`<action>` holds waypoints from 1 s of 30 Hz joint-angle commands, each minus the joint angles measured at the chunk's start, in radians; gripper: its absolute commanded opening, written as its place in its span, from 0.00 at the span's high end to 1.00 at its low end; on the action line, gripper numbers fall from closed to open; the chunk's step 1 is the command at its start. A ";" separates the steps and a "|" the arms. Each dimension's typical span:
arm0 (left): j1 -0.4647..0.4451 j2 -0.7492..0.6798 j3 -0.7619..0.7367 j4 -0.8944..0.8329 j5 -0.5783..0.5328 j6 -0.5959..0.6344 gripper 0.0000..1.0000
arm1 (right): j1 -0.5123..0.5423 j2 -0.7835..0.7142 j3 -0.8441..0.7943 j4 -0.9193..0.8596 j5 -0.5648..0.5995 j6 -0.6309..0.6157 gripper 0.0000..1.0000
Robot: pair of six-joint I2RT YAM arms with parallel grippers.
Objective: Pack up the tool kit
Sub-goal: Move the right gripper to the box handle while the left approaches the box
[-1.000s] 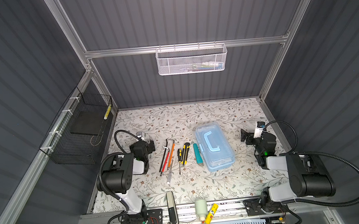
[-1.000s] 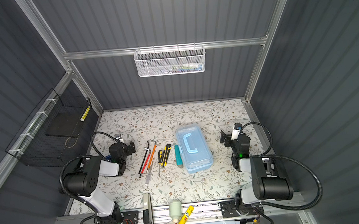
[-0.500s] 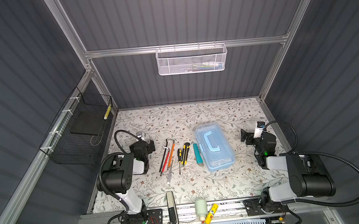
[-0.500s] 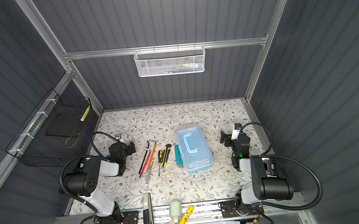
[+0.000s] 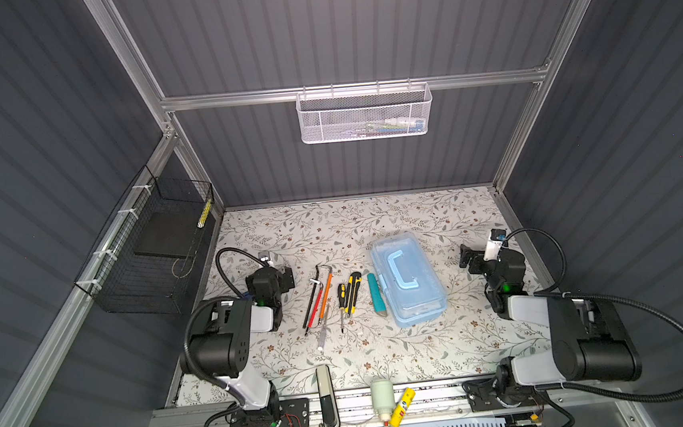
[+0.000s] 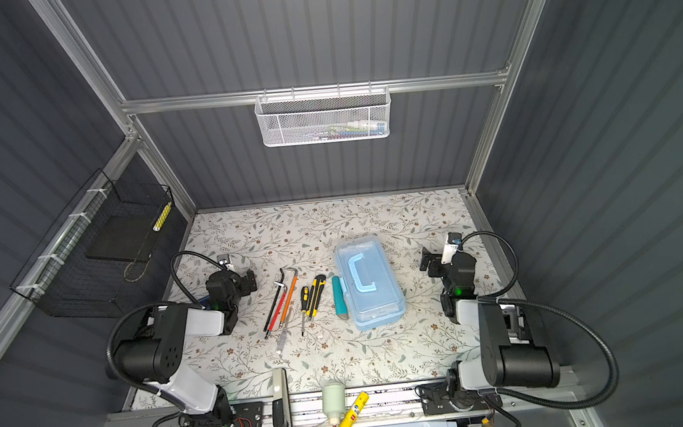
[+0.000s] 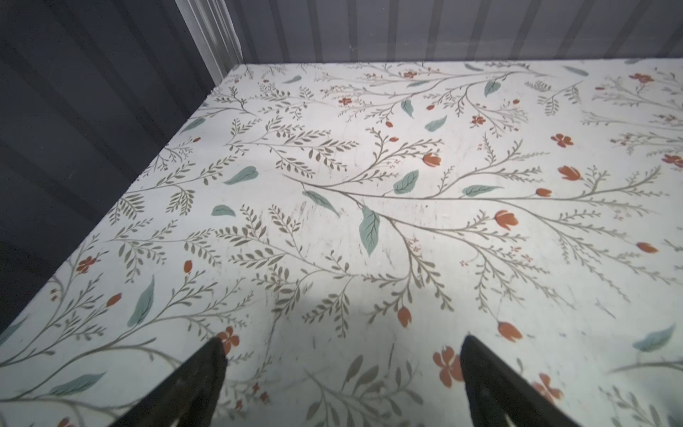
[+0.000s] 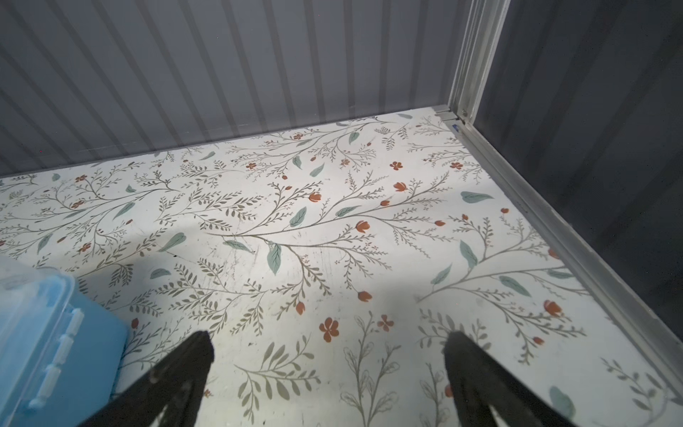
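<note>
I go to the light-blue tool kit next with my right gripper and close it on the middle of its arched handle (image 5: pixel 395 271), above the clear lid.
The tool kit (image 5: pixel 408 284) (image 6: pixel 369 282), a light-blue box with a clear lid lying shut and an arched handle, lies mid-table; one corner of it (image 8: pixel 48 332) shows in the right wrist view. In a row to its left lie a teal cutter (image 5: pixel 376 294), a yellow-black knife (image 5: pixel 353 290), a small screwdriver (image 5: pixel 342 306), an orange-handled tool (image 5: pixel 326 291) and a hex key (image 5: pixel 314 287). My left gripper (image 5: pixel 284 278) (image 7: pixel 342 347) rests open and empty left of the row. My right gripper (image 5: pixel 469 258) (image 8: pixel 329 344) stands open and empty right of the box.
A white mesh basket (image 5: pixel 364 114) hangs on the back wall and a black wire basket (image 5: pixel 155 254) on the left wall. On the front rail lie a black-and-white device (image 5: pixel 327 395), a white cylinder (image 5: pixel 381 397) and a yellow tube (image 5: pixel 402 401).
</note>
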 commanded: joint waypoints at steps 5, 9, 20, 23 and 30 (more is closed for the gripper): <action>0.000 -0.241 0.217 -0.552 0.274 -0.174 0.01 | 0.046 -0.198 0.326 -0.651 -0.111 0.146 0.01; -0.072 -0.312 0.254 -0.715 0.369 -0.204 0.01 | 0.198 -0.246 0.497 -0.965 -0.115 0.146 0.01; -0.333 -0.436 0.081 -0.609 0.469 -0.367 0.01 | 0.560 -0.053 0.756 -1.368 -0.158 0.180 0.12; -0.363 -0.412 0.062 -0.555 0.473 -0.388 0.01 | 0.624 0.028 0.796 -1.409 -0.168 0.179 0.12; -0.466 -0.336 0.055 -0.535 0.456 -0.368 0.11 | 0.698 0.149 0.842 -1.402 -0.186 0.183 0.13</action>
